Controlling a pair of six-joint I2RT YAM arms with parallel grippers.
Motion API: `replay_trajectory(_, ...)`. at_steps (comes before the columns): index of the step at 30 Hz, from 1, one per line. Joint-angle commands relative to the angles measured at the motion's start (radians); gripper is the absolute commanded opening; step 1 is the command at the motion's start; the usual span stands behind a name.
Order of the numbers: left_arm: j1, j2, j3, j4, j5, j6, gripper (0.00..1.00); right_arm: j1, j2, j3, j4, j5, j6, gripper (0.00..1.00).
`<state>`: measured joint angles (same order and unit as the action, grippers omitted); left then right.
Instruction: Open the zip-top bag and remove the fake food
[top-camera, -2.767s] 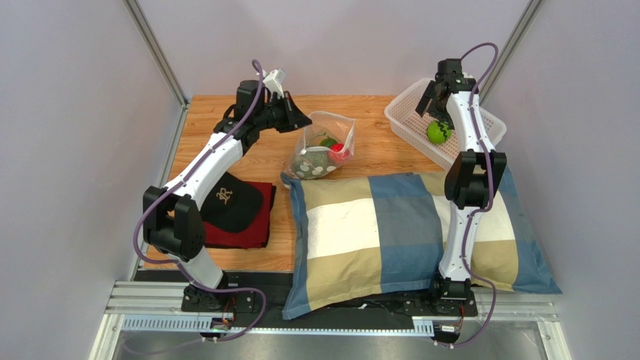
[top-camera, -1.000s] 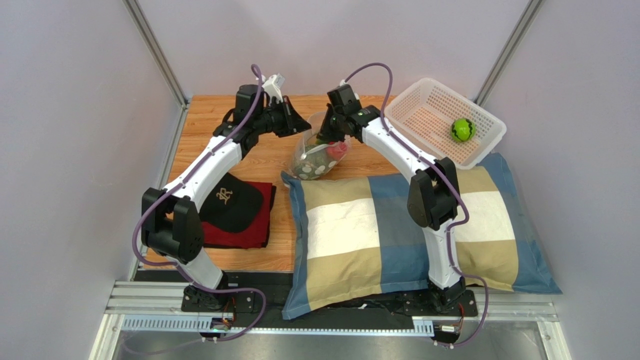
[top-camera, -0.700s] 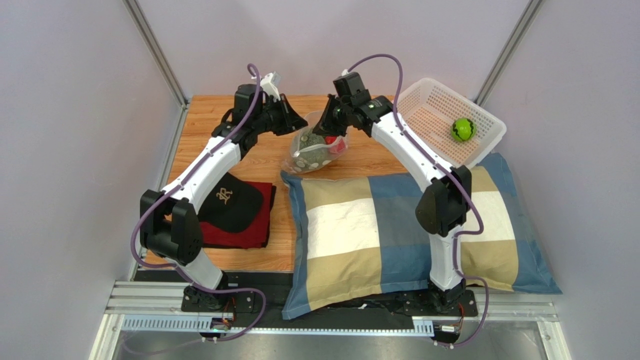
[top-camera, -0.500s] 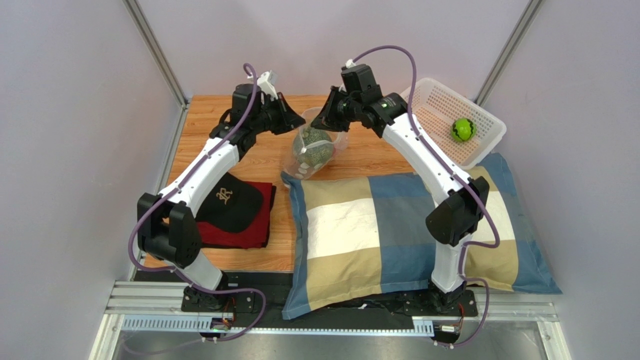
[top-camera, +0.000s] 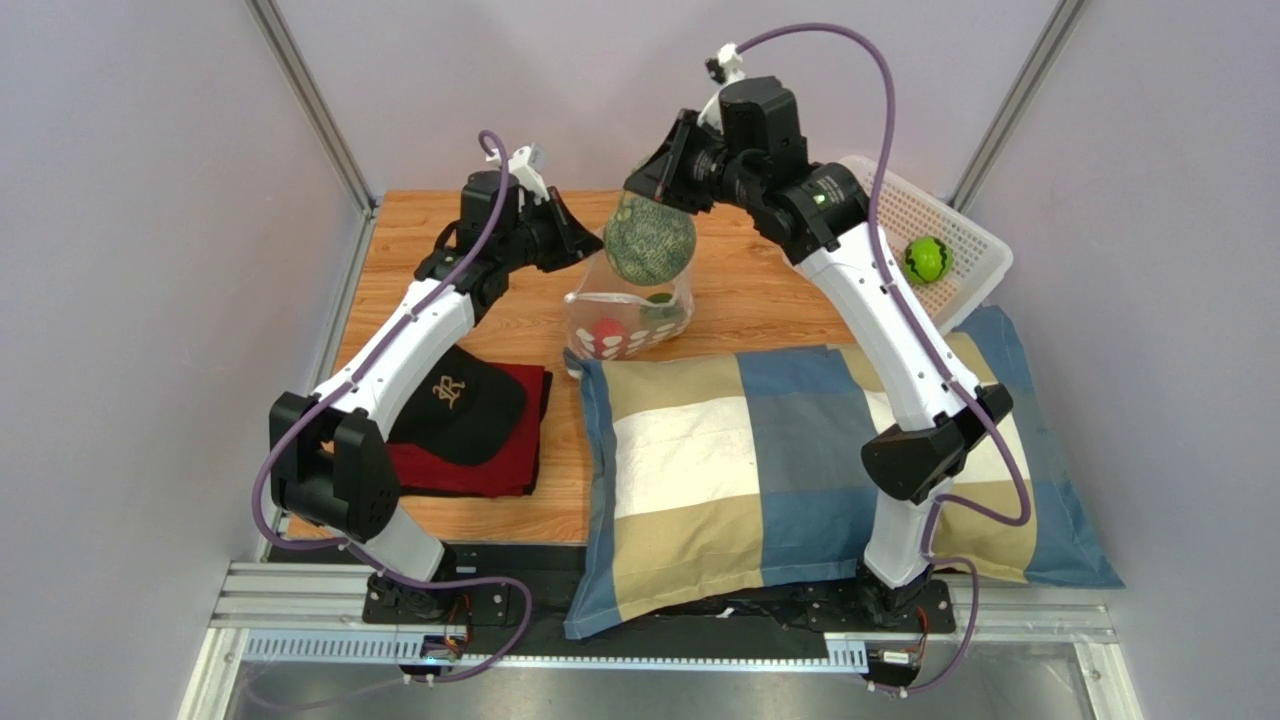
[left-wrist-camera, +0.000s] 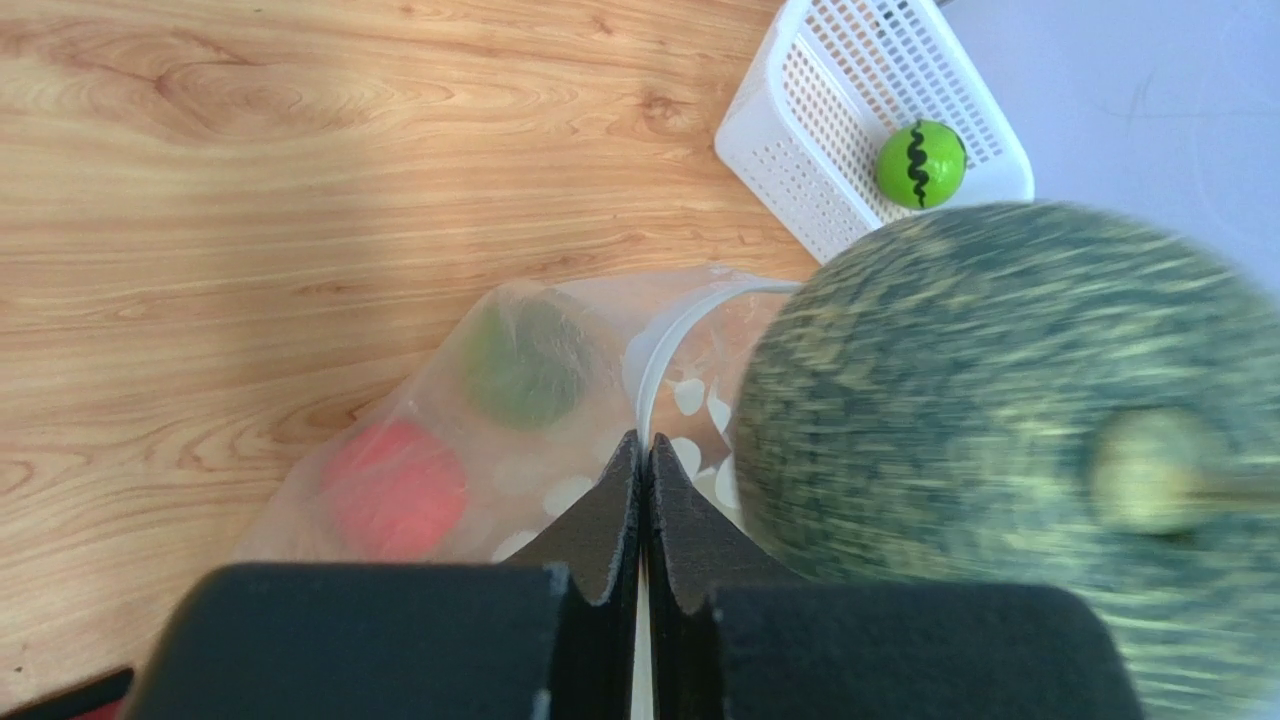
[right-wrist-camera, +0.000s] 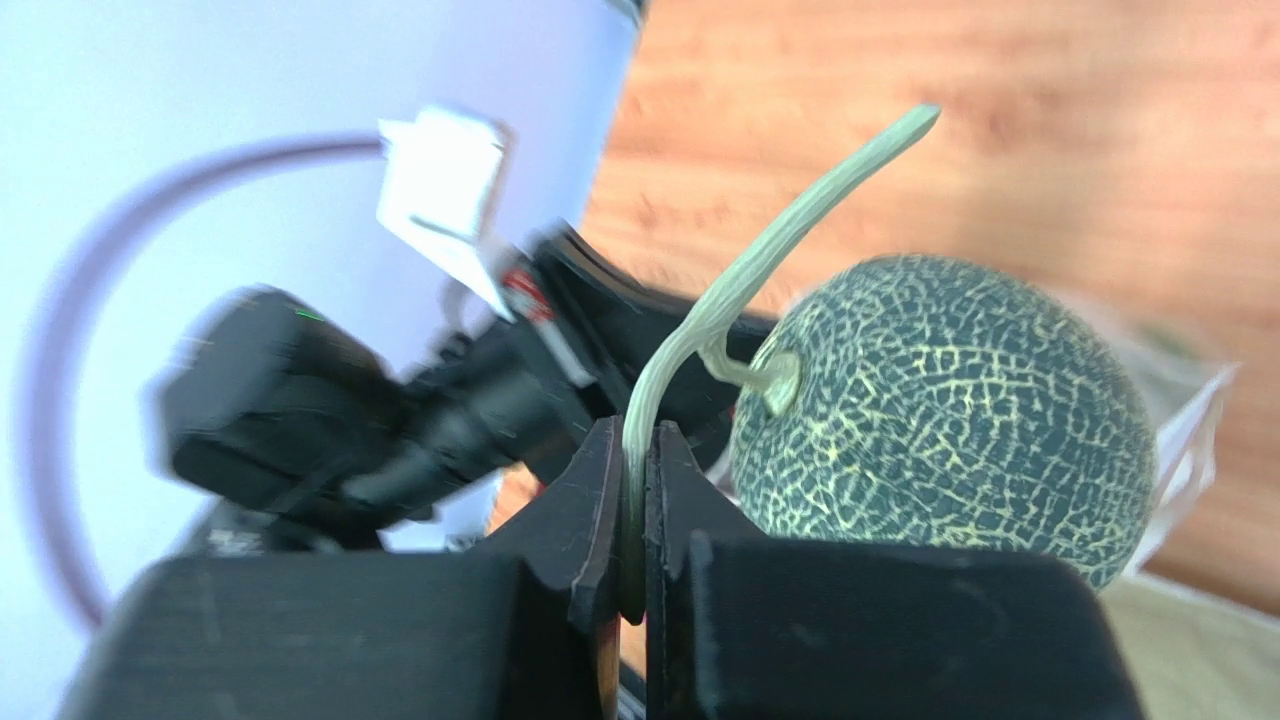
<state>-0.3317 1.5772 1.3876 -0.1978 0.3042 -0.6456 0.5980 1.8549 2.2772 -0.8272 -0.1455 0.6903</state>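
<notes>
My right gripper has the melon. Next, I put it down with that gripper in the white basket (top-camera: 852, 231), beside the bright green ball toward the bag.
My left gripper (top-camera: 591, 251) (left-wrist-camera: 643, 452) is shut on the rim of the clear zip-top bag (top-camera: 628, 321) (left-wrist-camera: 496, 450), holding its mouth up. A red round fruit (top-camera: 607, 333) (left-wrist-camera: 394, 489) and a green piece (left-wrist-camera: 520, 366) lie inside the bag. The netted grey-green melon (top-camera: 649, 243) (left-wrist-camera: 1022, 465) (right-wrist-camera: 947, 413) hangs in the air just above the bag's mouth. My right gripper (top-camera: 655, 180) (right-wrist-camera: 637, 450) is shut on the melon's thin pale stem (right-wrist-camera: 721, 308). A bright green ball (top-camera: 926, 260) (left-wrist-camera: 920, 162) sits in the white basket.
The white perforated basket (top-camera: 974, 240) (left-wrist-camera: 819, 128) stands at the back right. A large checked pillow (top-camera: 812, 450) covers the near right of the wooden table. A black cap (top-camera: 455, 399) lies on a red cloth (top-camera: 489, 468) at the near left.
My right arm swung from the basket to the bag, shut on the melon's stem and lifted the melon out and up. The left gripper kept its hold on the bag's rim.
</notes>
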Motion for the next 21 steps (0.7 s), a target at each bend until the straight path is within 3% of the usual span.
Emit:
replay_trajectory(1,0.014,-0.049,-0.013,0.011,-0.014,0.006,0.0,-0.029,-0.062,0.084,0.062,0.061,-0.018,0.0)
replay_trajectory(5,0.026,-0.055,-0.012,0.006,-0.01,0.014,0.0,-0.098,-0.083,0.088,0.076,0.106,-0.04,0.0)
replay_trajectory(12,0.034,-0.075,0.007,-0.015,-0.004,0.052,0.0,-0.334,-0.08,-0.007,0.141,0.138,-0.078,0.0)
replay_trajectory(21,0.037,-0.072,0.033,0.004,-0.002,0.066,0.0,-0.588,0.053,-0.088,0.198,0.109,-0.054,0.0)
